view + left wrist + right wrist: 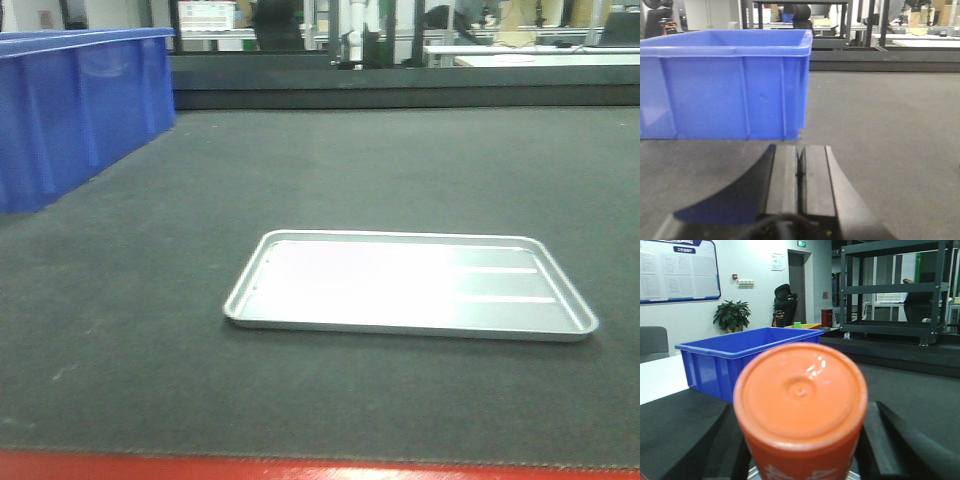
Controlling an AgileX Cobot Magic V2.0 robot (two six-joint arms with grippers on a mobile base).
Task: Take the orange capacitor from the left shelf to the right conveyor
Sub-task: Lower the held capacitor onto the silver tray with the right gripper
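The robot's right gripper needs to lower the orange capacitor before releasing it, so that it will stand upright near the middle of the shallow silver tray [385, 295].
The orange capacitor [800, 405] fills the right wrist view, its flat top towards the camera and white print on its side. My right gripper [805, 412] is shut on it, with a dark finger [890, 440] on each side. It is held just above a silver rim [756, 473]. The right conveyor [400, 170] is the dark belt with a red front edge [300, 468]. My left gripper [801, 150] is shut and empty, low over the belt [890, 130], facing a blue bin [725, 85]. The left shelf is out of view. Neither gripper shows in the front view.
A shallow silver tray [240, 300] lies on the belt, front centre. A blue plastic bin [70, 110] stands at the belt's back left and also shows in the right wrist view [720, 360]. Dark racks [890, 290] stand behind the belt.
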